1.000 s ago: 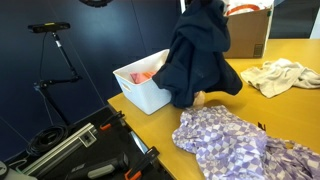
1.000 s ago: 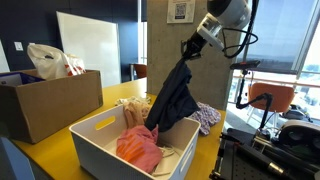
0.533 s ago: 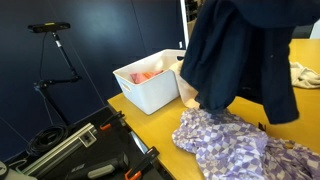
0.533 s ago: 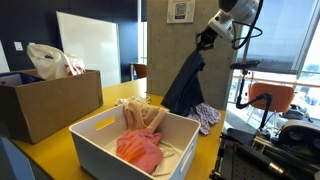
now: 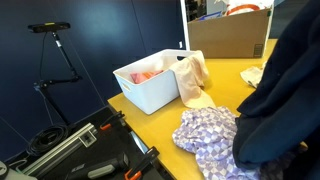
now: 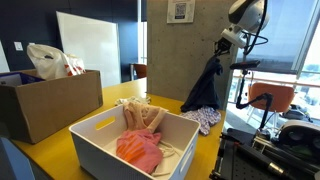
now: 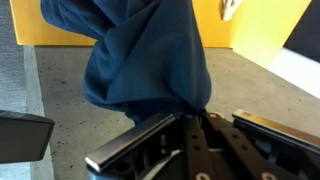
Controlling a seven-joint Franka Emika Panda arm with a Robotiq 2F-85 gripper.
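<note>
The navy garment will drop on the yellow table, partly over the purple checked cloth (image 5: pixel 262 131).
My gripper (image 6: pixel 226 42) is shut on a dark navy garment (image 6: pixel 207 90) and holds it hanging in the air over the far end of the yellow table (image 6: pixel 112 100). The garment fills the right side of an exterior view (image 5: pixel 285 95) and hangs from the jaws (image 7: pixel 190 118) in the wrist view (image 7: pixel 150 55). A white bin (image 6: pixel 110 148) with a pink cloth (image 6: pixel 138 150) and a cream cloth (image 5: pixel 193 80) draped over its rim stands on the table, well away from my gripper.
A purple checked cloth (image 5: pixel 210 135) lies on the table beside the bin. A cardboard box (image 6: pixel 45 100) with a plastic bag stands at the far side. A camera tripod (image 5: pixel 55 55) and dark equipment cases (image 5: pixel 85 150) stand off the table.
My gripper has carried the navy garment away from above the bin, across to the table's end. The cream cloth on the bin's rim now shows.
</note>
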